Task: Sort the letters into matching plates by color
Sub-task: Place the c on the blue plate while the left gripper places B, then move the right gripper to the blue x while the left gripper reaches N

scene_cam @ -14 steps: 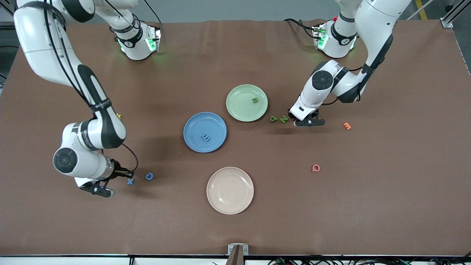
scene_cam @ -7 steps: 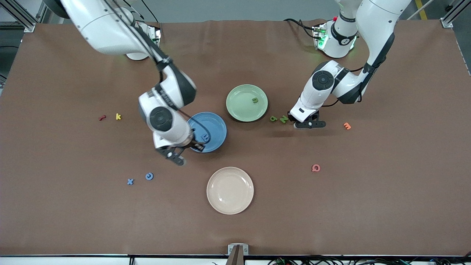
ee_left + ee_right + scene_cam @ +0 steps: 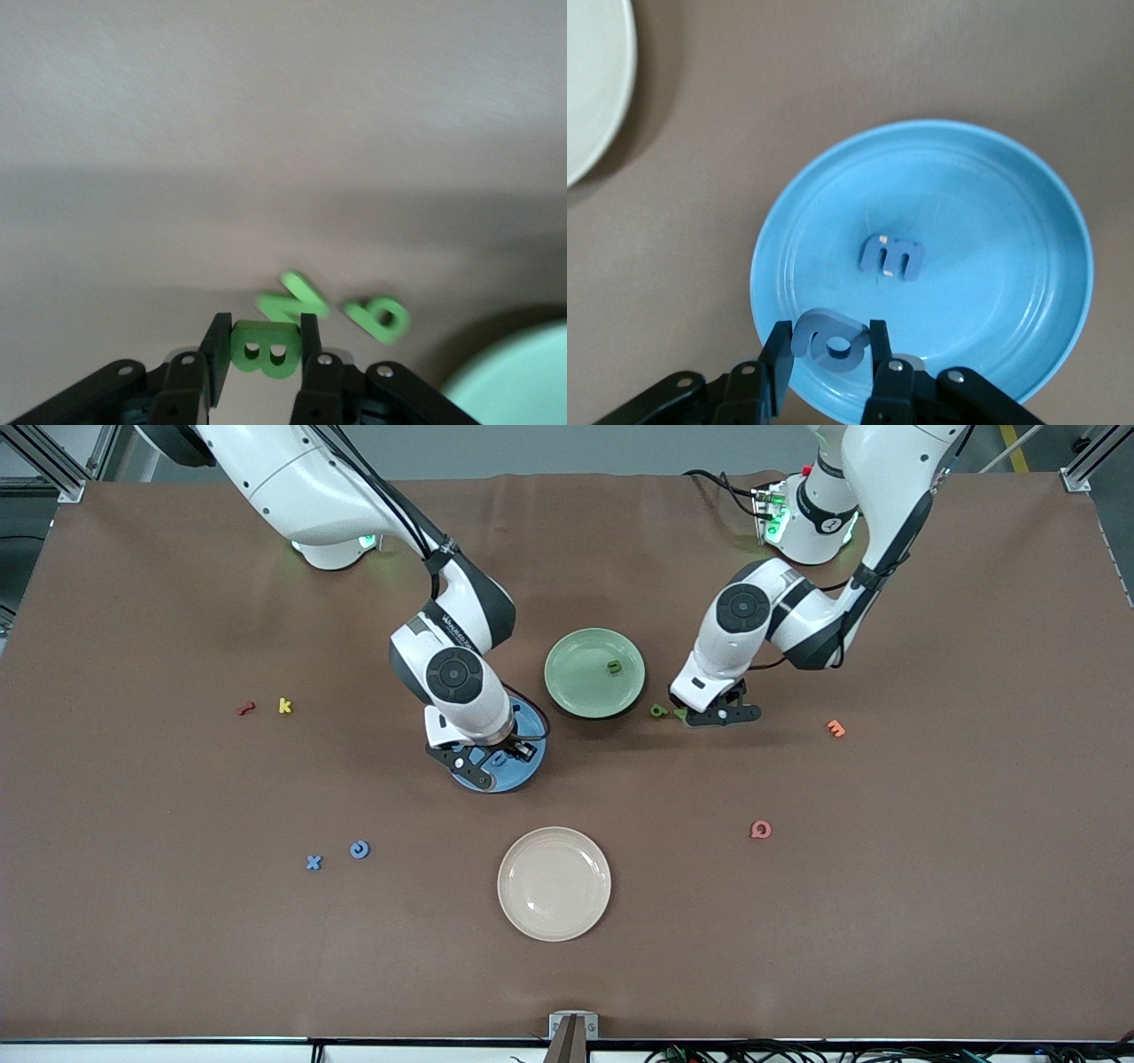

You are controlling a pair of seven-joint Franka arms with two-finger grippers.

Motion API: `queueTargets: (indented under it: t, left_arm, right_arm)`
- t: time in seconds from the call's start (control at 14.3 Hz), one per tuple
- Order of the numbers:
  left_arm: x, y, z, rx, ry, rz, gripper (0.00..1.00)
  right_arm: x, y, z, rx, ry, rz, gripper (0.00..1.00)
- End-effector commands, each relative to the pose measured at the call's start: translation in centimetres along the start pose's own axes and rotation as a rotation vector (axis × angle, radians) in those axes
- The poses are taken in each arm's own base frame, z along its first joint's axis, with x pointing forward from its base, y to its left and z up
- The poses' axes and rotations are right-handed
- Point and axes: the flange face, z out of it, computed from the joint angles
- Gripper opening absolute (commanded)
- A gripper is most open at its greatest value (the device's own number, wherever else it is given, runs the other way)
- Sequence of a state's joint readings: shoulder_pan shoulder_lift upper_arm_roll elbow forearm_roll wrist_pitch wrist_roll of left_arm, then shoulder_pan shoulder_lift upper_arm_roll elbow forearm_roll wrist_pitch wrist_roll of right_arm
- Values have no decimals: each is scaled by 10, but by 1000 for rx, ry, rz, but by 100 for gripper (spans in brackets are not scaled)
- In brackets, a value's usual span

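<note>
The robot's left gripper will release the green B in the pale green plate (image 3: 598,650), beside the green u.
My right gripper (image 3: 485,765) is shut on a small blue letter (image 3: 830,341) and holds it over the rim of the blue plate (image 3: 532,737). A blue m (image 3: 891,256) lies in that blue plate (image 3: 992,221). My left gripper (image 3: 702,716) is shut on a green B (image 3: 264,351), low over the table beside a green N (image 3: 294,298) and a green b-like letter (image 3: 379,317), which lies beside the pale green plate (image 3: 580,682). A green u (image 3: 613,665) lies in that plate. A blue x (image 3: 313,862) and a blue c-like letter (image 3: 359,849) lie toward the right arm's end.
A cream plate (image 3: 554,883) sits nearer the front camera than the blue plate. A pink letter (image 3: 760,830) and an orange letter (image 3: 835,728) lie toward the left arm's end. A yellow k (image 3: 284,706) and a red letter (image 3: 246,708) lie toward the right arm's end.
My right arm has swung from beside the blue x and c to over the blue plate. My left gripper has shifted toward the green plate, closer to the green N.
</note>
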State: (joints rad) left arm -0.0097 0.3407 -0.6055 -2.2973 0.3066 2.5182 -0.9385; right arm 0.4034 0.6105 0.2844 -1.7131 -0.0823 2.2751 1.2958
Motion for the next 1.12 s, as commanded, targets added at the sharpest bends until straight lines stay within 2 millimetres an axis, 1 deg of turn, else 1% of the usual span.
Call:
queueTargets:
  t: [0.0, 0.07, 0.14, 0.21, 0.28, 0.35, 0.42, 0.49, 0.56, 0.63, 0.77, 0.84, 0.91, 0.98, 1.05]
  left_arm:
    - [-18, 31, -19, 7, -18, -50, 21]
    - [-23, 41, -24, 7, -20, -69, 21]
    - [-33, 56, -27, 0, -24, -76, 21]
    - [-41, 71, -29, -7, -26, -81, 21]
    - [-50, 84, -28, -13, -31, -91, 21]
    - [-57, 95, -28, -19, -35, -100, 21]
    - [-64, 101, -24, -19, -45, -105, 21]
    - [-69, 111, -24, -26, -50, -102, 21]
    - [-79, 122, -21, -28, -59, -96, 21]
    - [-84, 132, -16, -32, -72, -102, 21]
    - [-93, 146, -8, -35, -90, -101, 21]
    - [-98, 150, -6, -34, -93, -93, 21]
    - [-102, 152, 0, -25, -101, -94, 21]
    - [-107, 154, 3, -19, -101, -93, 21]
    - [-114, 158, 6, -14, -104, -82, 21]
  right_arm:
    - [-9, -2, 13, -5, 4, 20, 1]
    - [-12, -1, 18, -12, 0, 16, 1]
    - [-13, -2, 19, -13, -1, 16, 2]
    - [-14, -2, 21, -15, -2, 15, 5]
    - [-13, -1, 26, -21, -6, 21, 31]
    - [-14, -1, 27, -23, -6, 20, 99]
    - [-15, -1, 27, -23, -5, 18, 100]
    - [-16, -2, 26, -22, -5, 16, 100]
    - [-14, -1, 25, -22, -4, 17, 100]
    - [-13, -2, 23, -19, -3, 19, 100]
    - [-2, 0, 17, -15, 1, 22, 100]
    - [13, 5, 11, -13, 10, 29, 100]
    - [27, 10, 8, -13, 15, 5, 100]
    - [47, 17, -1, -6, 20, -31, 100]
    - [67, 25, -6, -1, 22, -61, 100]
